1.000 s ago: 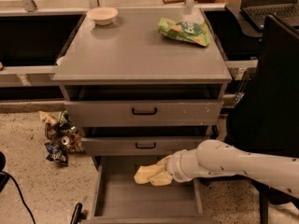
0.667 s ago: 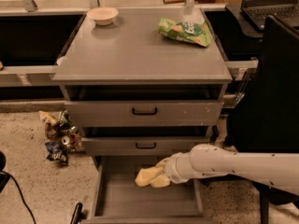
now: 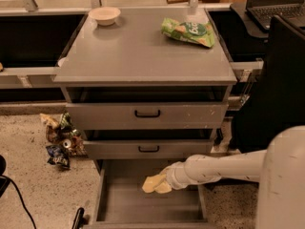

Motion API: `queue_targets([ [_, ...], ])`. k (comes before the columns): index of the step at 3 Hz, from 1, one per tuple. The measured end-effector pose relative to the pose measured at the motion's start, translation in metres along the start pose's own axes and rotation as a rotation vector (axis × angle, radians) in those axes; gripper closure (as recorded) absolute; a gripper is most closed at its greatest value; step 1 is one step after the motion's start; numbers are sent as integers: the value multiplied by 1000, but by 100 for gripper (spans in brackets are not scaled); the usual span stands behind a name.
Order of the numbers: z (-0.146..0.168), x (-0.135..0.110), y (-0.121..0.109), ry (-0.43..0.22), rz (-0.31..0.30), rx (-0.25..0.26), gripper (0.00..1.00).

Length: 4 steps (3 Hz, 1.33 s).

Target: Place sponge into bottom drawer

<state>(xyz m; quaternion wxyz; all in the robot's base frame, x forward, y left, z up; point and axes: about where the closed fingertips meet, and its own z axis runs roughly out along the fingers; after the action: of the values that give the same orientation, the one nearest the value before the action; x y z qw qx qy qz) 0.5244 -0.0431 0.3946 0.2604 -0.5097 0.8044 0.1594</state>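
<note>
Next, my gripper lets go of the small thing hidden between its pale-yellow fingers, to rest on the grey bottom near the middle of the open bottom drawer [image 3: 144, 196].
The pale-yellow fingers of my gripper hang over the open bottom drawer [image 3: 124, 202], above its grey floor near the right half. My gripper [image 3: 164, 179] reaches in from the right on a white arm and holds a small thing between its fingers. The fingers hide the small thing. The bottom drawer is pulled out wide; the two drawers above it, with black handles, stand slightly ajar.
A white bowl [image 3: 104, 15] and a green snack bag [image 3: 188, 31] lie on the cabinet top [image 3: 143, 51]. Crumpled wrappers [image 3: 59, 140] lie on the floor to the left. A black chair [image 3: 279, 89] stands to the right. A black cable [image 3: 19, 199] runs at lower left.
The camera has not moved. My gripper with the small thing stays over the open bottom drawer, shifted a little lower into it.
</note>
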Motion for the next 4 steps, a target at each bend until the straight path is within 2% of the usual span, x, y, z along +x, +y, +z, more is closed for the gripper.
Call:
queue_targets([
  [1, 53, 25, -9, 4, 36, -29, 100],
  [3, 62, 29, -7, -4, 45, -40, 100],
  [4, 98, 35, -6, -20, 38, -58, 100],
])
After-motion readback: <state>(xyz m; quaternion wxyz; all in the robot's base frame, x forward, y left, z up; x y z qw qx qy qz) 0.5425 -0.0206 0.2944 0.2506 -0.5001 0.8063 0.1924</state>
